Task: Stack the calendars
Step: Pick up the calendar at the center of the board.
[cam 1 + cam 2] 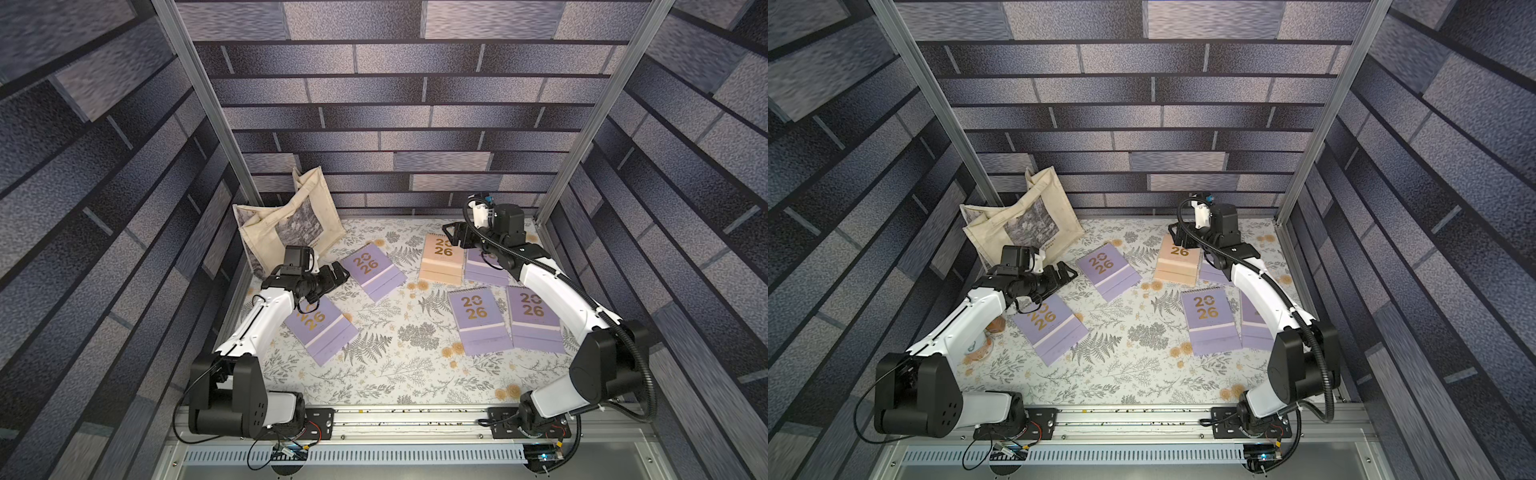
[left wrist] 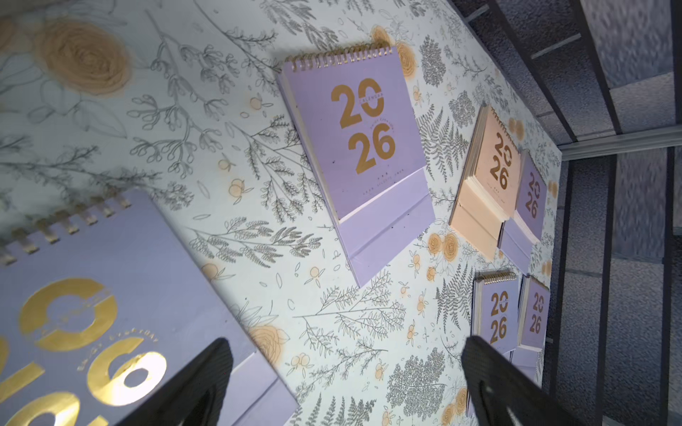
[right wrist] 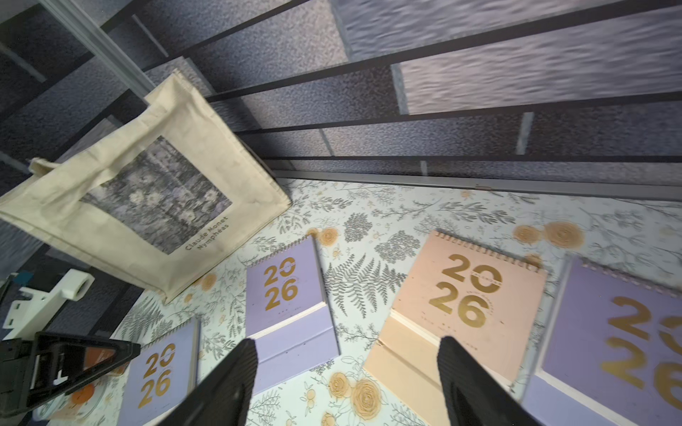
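Observation:
The lavender calendar lies below my left gripper, which should next close on its outer long edge (image 1: 296, 335), the edge farthest from the other calendars.
Several flat spiral-bound calendars with gold "20 26" lie spread on the floral table. A peach calendar (image 1: 441, 261) lies at the back, beside a lavender one (image 1: 484, 272) half hidden by my right arm. Two lavender ones (image 1: 478, 321) (image 1: 535, 321) lie side by side on the right. Another lavender one (image 1: 374, 271) lies left of centre, and one (image 1: 321, 330) lies partly under my left arm. My left gripper (image 1: 338, 275) (image 2: 345, 345) hovers open between those two. My right gripper (image 1: 453, 236) (image 3: 345, 350) hangs open over the peach calendar (image 3: 465, 295), holding nothing.
A cream canvas tote bag (image 1: 286, 226) leans in the back left corner. Patterned walls enclose the table on three sides. A metal rail (image 1: 415, 419) carrying both arm bases runs along the front. A small brown and white object (image 1: 988, 338) sits partly hidden under my left arm.

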Robot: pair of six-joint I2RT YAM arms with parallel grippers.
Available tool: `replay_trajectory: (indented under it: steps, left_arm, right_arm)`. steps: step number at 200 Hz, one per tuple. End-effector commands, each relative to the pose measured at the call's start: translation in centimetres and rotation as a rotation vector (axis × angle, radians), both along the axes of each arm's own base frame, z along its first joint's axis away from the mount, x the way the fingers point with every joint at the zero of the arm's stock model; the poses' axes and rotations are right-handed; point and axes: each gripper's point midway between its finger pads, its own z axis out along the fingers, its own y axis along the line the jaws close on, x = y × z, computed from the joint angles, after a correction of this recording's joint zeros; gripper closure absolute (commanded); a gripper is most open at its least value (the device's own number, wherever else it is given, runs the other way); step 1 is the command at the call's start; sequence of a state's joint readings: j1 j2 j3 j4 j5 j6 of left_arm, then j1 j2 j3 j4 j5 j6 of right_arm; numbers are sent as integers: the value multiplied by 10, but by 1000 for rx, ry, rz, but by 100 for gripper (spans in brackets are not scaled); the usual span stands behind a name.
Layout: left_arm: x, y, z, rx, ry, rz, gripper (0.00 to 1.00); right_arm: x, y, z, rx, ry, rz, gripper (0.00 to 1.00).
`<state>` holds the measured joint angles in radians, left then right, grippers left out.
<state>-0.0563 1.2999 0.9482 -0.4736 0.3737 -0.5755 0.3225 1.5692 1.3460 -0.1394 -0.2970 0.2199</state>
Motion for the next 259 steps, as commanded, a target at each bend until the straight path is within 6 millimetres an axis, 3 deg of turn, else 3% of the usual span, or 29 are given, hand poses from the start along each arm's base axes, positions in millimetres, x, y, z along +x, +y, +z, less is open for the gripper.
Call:
replay_trajectory:
  steps: [1,34,85,128,166,171,215,259]
  left_arm:
    - [-42,29,15,63,97,169,0]
    - [-87,50,6,-60,141,407,0]
    - [-116,74,-39,-263,176,663,0]
    - [-137,103,-45,-193,146,816,0]
    - [-129,108,-60,-233,168,823,0]
    - [-128,109,-62,-226,172,817,0]
    - [-113,114,-69,-144,163,715,0]
    - [-104,112,-74,-120,130,642,0]
  right_arm:
    - [-12,42,-12,3,86,142,21]
    - [-14,90,-34,-3,127,234,21]
    - [-29,144,-58,11,188,392,20]
    - [-42,172,-71,26,230,477,20]
    - [-65,202,-81,68,296,599,22]
    - [-67,207,-98,62,332,616,22]
    - [-89,238,-117,87,406,728,21]
    - [-99,268,-151,96,501,780,20]
